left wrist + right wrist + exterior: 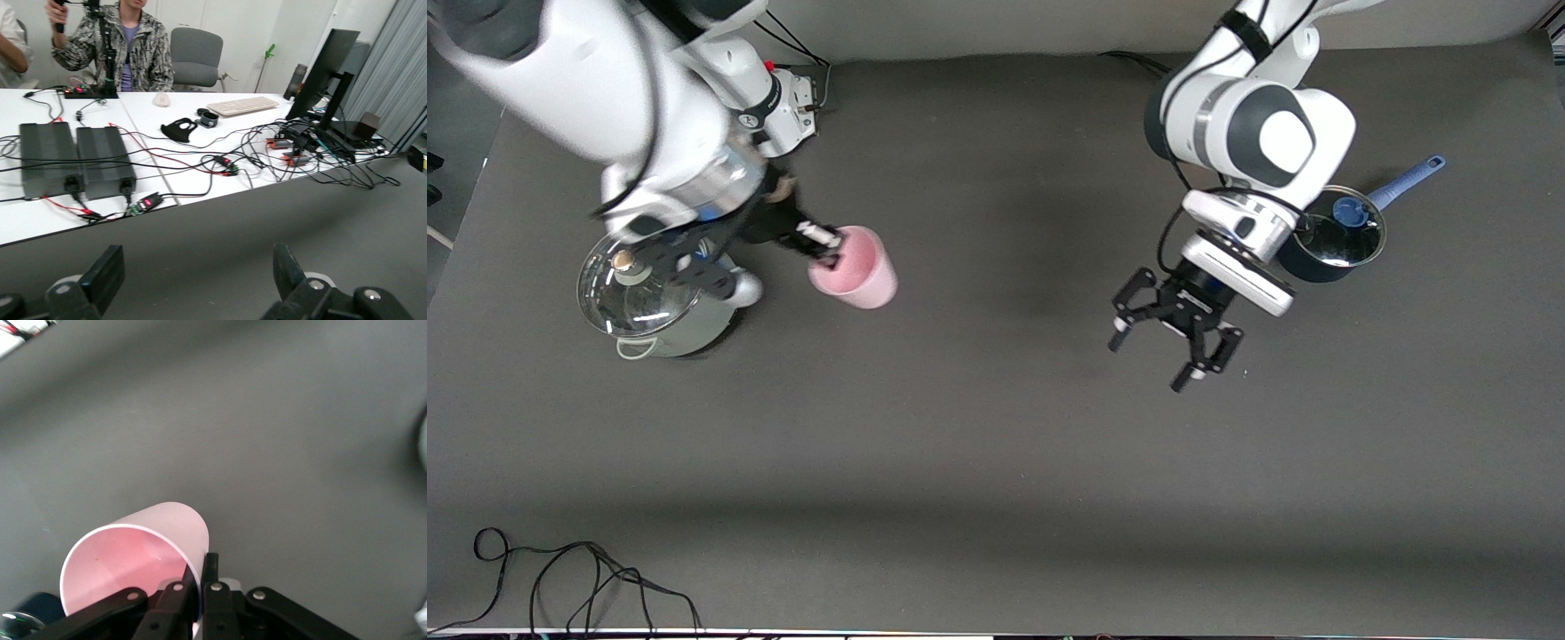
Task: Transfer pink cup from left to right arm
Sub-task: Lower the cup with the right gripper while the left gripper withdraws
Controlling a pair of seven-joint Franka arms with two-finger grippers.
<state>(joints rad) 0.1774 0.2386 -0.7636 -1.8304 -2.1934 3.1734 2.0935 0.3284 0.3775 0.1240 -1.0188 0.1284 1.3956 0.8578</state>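
Note:
My right gripper is going to set the pink cup down on the bare table (744, 379) beside the glass-lidded pot, on the side away from my base.
The pink cup (855, 267) hangs tilted in my right gripper (827, 249), over the table beside the glass-lidded pot. The right gripper is shut on the cup's rim, with one finger inside and one outside. In the right wrist view the cup (133, 550) shows its open mouth, and the gripper (200, 577) pinches its wall. My left gripper (1174, 342) is open and empty, over the bare table next to the blue saucepan and well apart from the cup. In the left wrist view its gripper (197, 280) holds nothing between its spread fingers (100, 277).
A pale green pot with a glass lid (645, 298) stands at the right arm's end, under the right wrist. A dark blue saucepan (1334, 242) with a blue handle stands at the left arm's end. Black cables (560, 578) lie by the table's near edge.

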